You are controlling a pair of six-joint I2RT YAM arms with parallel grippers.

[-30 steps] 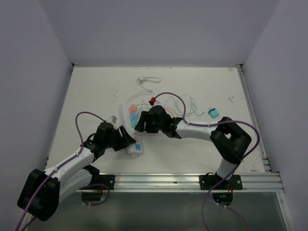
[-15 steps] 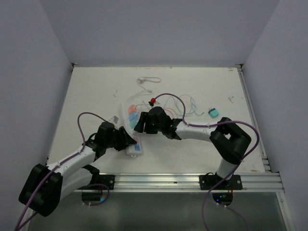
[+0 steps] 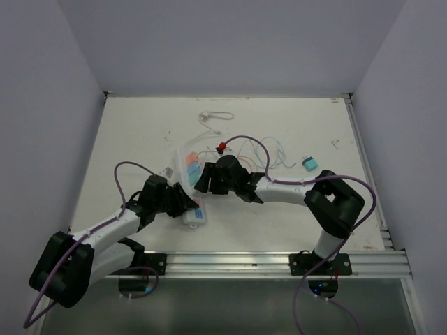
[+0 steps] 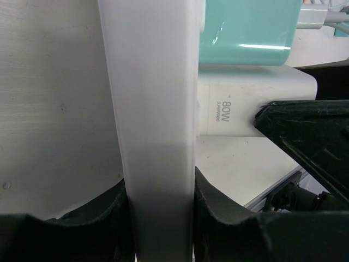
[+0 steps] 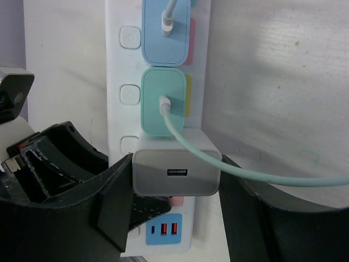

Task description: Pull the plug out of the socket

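My right gripper is going to let go of the white plug on the table just nearer than the loose teal plug [image 3: 303, 176]. The white plug still meets the strip's face.
The white power strip [image 3: 195, 209] lies mid-table with coloured outlet faces. My left gripper [image 4: 160, 218] is shut on its near end, clamping its long sides [image 4: 155, 109]. A white 80W plug block [image 5: 175, 166] sits in the strip next to a teal plug [image 5: 163, 106] and a blue plug [image 5: 165, 33]. My right gripper [image 5: 175, 180] is shut on the white plug, one finger on each side. In the left wrist view the white plug [image 4: 245, 106] still meets the strip's face. In the top view both grippers [image 3: 183, 199] [image 3: 207, 178] meet over the strip.
Thin coloured cables [image 3: 269, 150] trail from the strip's far end. A white cord loop [image 3: 213, 116] and a loose teal plug [image 3: 309, 163] lie beyond. A blue USB panel [image 5: 163, 229] marks the strip's near end. Side walls enclose the table.
My left arm has shifted slightly, its cable loop moving a little. My left gripper has closed further, my right keeps the same hold and the plug has not visibly come away.
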